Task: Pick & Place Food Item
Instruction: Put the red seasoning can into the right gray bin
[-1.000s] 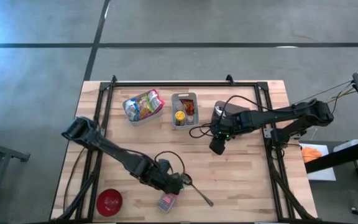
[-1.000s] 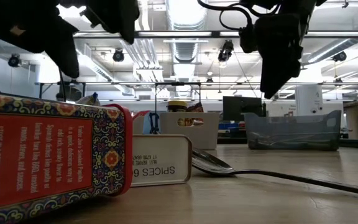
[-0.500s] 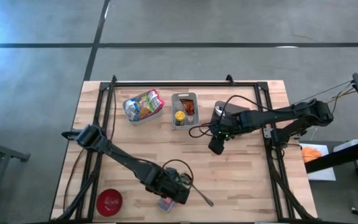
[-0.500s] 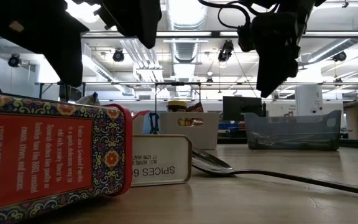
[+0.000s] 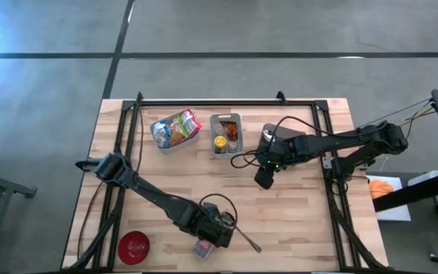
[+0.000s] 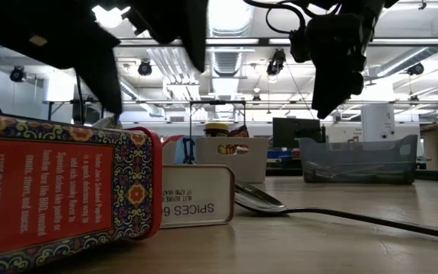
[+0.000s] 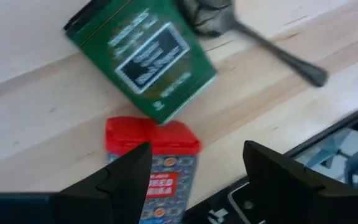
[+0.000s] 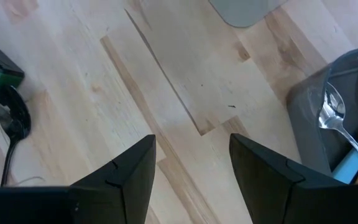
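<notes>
Next, I open my left gripper wider, as one of its fingers hangs over the red tin's body, then centre it over the tin and grip both sides [image 7: 192, 167] below the tin's lid.
Near the table's front edge lies a red patterned tin [image 7: 154, 163], also in the low view [image 6: 59, 194]. A green spice tin [image 7: 142, 59] lies flat just beyond it, its end reading SPICES [image 6: 196, 196]. My left gripper [image 7: 194, 180] hangs open a little above both tins, pointing steeply down, over the red tin's end [image 5: 204, 248]. Its fingers touch nothing. A metal spoon [image 7: 253, 37] rests on the table beside the green tin. My right gripper [image 5: 265, 180] waits open above the table's middle right, with nothing between its fingers [image 8: 191, 168].
At the back stand a bin of snack packets [image 5: 175, 131], a small bin with jars [image 5: 226, 135] and a dark bin holding cutlery [image 8: 347, 124]. A red bowl [image 5: 134, 246] sits at the front left. A black frame [image 5: 128, 137] runs around the table.
My left gripper has moved toward the table's near right and sunk a little toward the tins, and is still sinking slowly. Its fingers stay open. The tins and the spoon have not moved.
</notes>
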Robot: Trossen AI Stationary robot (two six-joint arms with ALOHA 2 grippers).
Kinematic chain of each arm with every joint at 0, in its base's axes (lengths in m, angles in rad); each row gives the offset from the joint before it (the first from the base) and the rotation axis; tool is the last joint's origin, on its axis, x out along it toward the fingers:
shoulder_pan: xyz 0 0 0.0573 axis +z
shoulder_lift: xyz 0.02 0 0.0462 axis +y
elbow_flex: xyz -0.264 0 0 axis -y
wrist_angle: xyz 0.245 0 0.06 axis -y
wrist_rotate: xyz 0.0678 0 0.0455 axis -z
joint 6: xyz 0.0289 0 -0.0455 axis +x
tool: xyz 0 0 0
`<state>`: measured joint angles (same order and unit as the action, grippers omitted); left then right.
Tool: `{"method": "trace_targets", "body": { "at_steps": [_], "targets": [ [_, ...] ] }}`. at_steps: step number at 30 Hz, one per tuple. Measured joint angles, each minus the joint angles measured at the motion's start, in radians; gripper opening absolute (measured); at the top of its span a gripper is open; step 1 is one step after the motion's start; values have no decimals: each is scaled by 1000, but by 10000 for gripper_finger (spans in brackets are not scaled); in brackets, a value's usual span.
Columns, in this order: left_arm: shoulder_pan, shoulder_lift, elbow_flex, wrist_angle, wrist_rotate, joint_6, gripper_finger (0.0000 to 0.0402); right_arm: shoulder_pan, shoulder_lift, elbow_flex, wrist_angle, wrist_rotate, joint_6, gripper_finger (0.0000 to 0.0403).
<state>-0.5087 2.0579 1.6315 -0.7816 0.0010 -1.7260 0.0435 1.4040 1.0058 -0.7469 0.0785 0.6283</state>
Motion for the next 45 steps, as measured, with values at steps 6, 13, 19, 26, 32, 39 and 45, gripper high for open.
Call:
{"method": "trace_targets", "body": {
  "at_steps": [6,13,19,26,32,39,45],
  "targets": [
    [0,0,0,-26,-16,-42,255,0,0,0,3,0,0,203],
    [-7,4,0,0,27,-68,256,0,0,0,4,0,0,203],
    [-11,13,-1,18,94,15,300,0,0,0,6,0,0,203],
    [-13,14,-1,-27,118,62,394,0,0,0,5,0,0,203],
    [-16,14,-1,-28,126,47,376,0,0,0,5,0,0,203],
    [-30,23,-1,-6,124,25,374,0,0,0,5,0,0,203],
    [-34,65,0,34,138,34,374,0,0,0,10,0,0,203]
  ]
}}
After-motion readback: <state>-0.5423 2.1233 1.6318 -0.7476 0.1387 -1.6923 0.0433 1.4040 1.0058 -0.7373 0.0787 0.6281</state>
